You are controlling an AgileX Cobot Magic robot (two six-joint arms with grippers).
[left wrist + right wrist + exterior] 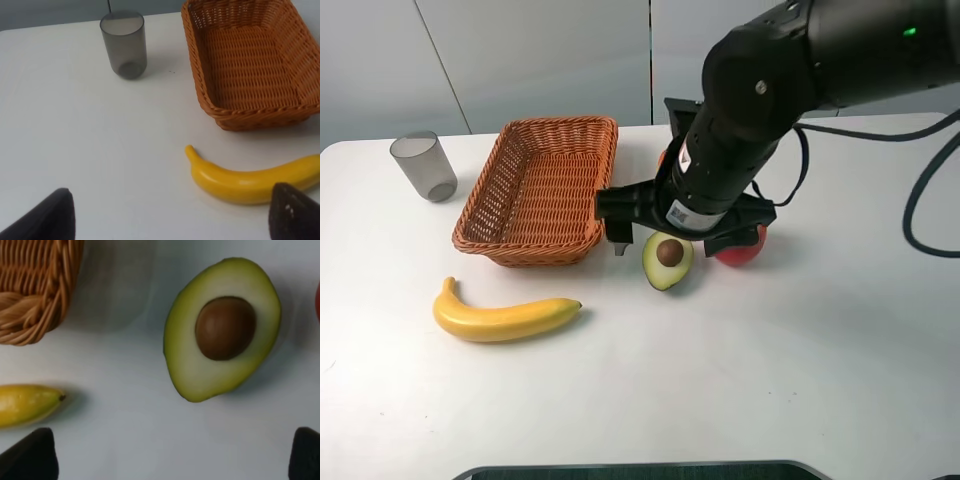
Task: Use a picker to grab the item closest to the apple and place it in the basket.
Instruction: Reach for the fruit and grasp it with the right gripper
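My right gripper is to go down next to the halved avocado beside the red apple and close across the avocado's middle (669,254) (225,329), around its brown pit.
A halved avocado (667,260) with a brown pit lies cut side up on the white table, with a gap of bare table between it and the red apple (745,248) to its right. The woven basket (540,190) stands just left of it. My right gripper (167,460) hangs open directly above the avocado (222,330), its dark fingertips (30,457) spread wider than the fruit. Only a red sliver of the apple (318,300) shows in the right wrist view. My left gripper (170,220) is open over bare table near the banana (250,177); it does not show in the exterior high view.
A yellow banana (505,318) lies in front of the basket. A grey translucent cup (424,166) stands at the back left. The basket (250,60) holds nothing. My right arm (750,110) hides the table behind the avocado.
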